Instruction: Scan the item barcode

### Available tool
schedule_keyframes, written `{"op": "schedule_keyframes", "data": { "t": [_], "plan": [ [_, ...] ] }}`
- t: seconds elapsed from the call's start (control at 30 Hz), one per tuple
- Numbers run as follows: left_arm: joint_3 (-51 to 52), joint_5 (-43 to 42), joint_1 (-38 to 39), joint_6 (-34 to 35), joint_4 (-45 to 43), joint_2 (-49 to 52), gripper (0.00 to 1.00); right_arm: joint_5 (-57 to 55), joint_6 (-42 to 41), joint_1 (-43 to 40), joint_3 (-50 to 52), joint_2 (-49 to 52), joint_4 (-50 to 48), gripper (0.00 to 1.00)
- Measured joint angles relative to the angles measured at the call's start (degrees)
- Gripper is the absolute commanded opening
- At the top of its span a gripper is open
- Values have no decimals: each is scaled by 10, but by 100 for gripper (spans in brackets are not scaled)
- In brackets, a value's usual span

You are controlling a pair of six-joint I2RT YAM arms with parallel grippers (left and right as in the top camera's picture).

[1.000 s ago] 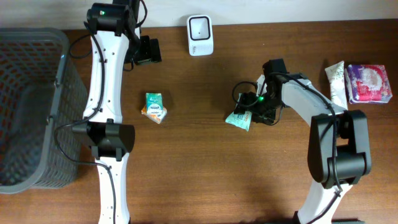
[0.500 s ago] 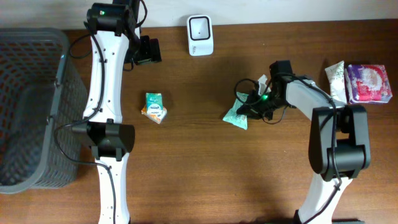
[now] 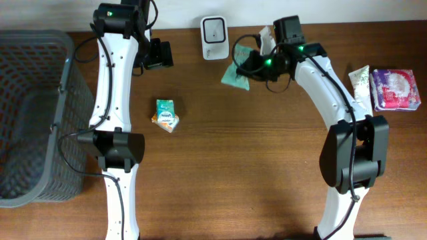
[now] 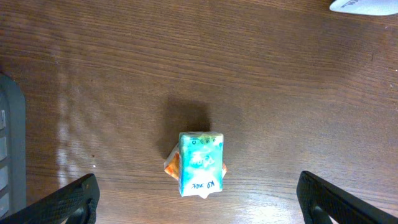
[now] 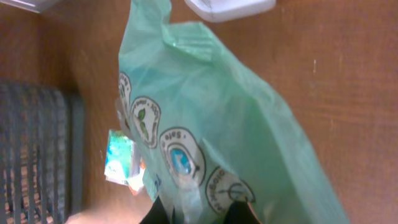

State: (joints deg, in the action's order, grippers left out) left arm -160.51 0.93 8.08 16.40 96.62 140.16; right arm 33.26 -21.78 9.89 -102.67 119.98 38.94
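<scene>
Next, my right gripper puts the green plastic packet down on the bare wood [image 3: 384,133] just below the purple packet.
A green plastic packet [image 3: 235,75] hangs above the table just right of the white barcode scanner [image 3: 214,38], with my right gripper [image 3: 252,67] shut on its edge. In the right wrist view the packet [image 5: 211,118] fills the frame, its printed round logos facing the camera. My right gripper [image 5: 196,214] pinches its lower end, and the scanner's corner [image 5: 230,6] shows at the top. My left gripper [image 3: 160,55] stands open with nothing held, above a small teal and orange pack [image 4: 200,163] lying on the wood.
A grey mesh basket [image 3: 33,113] fills the left side of the table. A purple packet [image 3: 395,89] and a white tube [image 3: 361,87] lie at the far right. The teal pack [image 3: 165,115] lies left of centre.
My right gripper closed on the green packet, lifted it off the table and carried it up and to the left, next to the scanner. The left arm has not moved.
</scene>
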Motion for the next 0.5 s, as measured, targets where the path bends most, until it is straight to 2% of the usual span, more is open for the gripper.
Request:
{"op": "schedule_keyframes", "data": {
  "t": [0.07, 0.2, 0.3, 0.4, 0.5],
  "plan": [
    [0, 0, 0, 0, 0, 0, 99, -5, -32, 0, -9, 0, -78, 4],
    [0, 0, 0, 0, 0, 0, 99, -9, -148, 0, -21, 5, -264, 4],
    [0, 0, 0, 0, 0, 0, 99, -9, -189, 5, -108, 58, -275, 4],
    [0, 0, 0, 0, 0, 0, 99, -15, -209, 24, -232, 157, -252, 4],
    [0, 0, 0, 0, 0, 0, 99, -27, -229, 33, -266, 219, -234, 4]
  ]
}}
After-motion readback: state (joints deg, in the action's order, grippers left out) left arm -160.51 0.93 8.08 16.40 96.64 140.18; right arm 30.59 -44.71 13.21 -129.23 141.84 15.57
